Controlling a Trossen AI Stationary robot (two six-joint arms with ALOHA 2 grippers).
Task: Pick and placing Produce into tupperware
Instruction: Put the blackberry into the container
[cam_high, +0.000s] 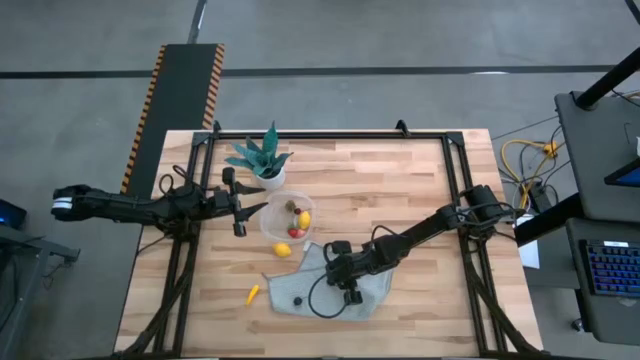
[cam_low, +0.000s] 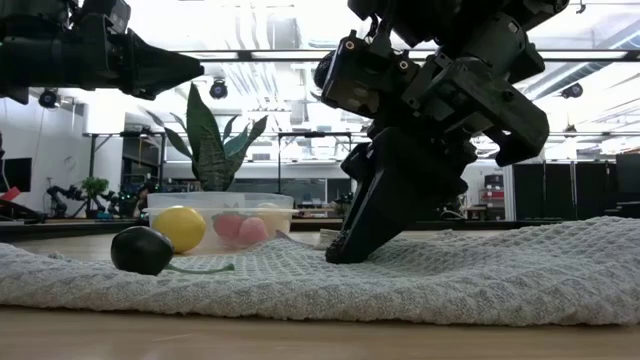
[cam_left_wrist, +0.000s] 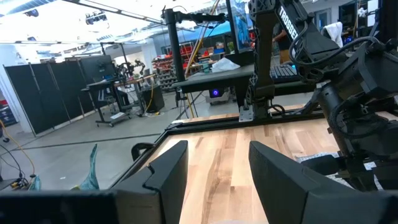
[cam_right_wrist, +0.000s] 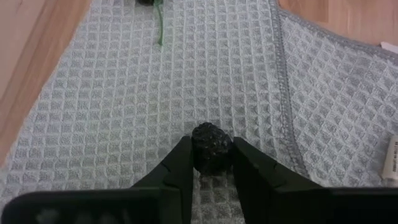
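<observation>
I should release the dark bumpy berry from my right gripper in the tupperware (cam_high: 305, 210), beside the yellow piece's end nearest the plant.
My right gripper (cam_right_wrist: 210, 158) points slanting down onto the grey waffle cloth (cam_high: 375, 288) and is shut on a dark bumpy berry (cam_right_wrist: 211, 146). A second dark round piece (cam_low: 141, 250) with a green stem lies on the cloth nearer the table's left. The clear round tupperware (cam_high: 268, 222) holds a yellow piece (cam_high: 304, 220) and red berries (cam_high: 297, 232). A yellow lemon (cam_high: 283, 250) rests on the wood just outside it, and an orange carrot (cam_high: 253, 293) lies toward the near left. My left gripper (cam_high: 245, 205) waits open and level beside the tupperware's left rim. My right gripper pinches the dark bumpy berry's two opposite sides (cam_right_wrist: 196, 149) between its two fingers. The fingers (cam_low: 350, 240) come from above, slanting down from the table's right. The berry's underside rests on the cloth.
A green spiky plant in a small white pot (cam_high: 265, 160) stands just beyond the tupperware. A black cable (cam_high: 318, 296) loops over the cloth beside my right gripper. Black frame rails (cam_high: 455, 170) run along the table's sides. Bare wood lies at the far right.
</observation>
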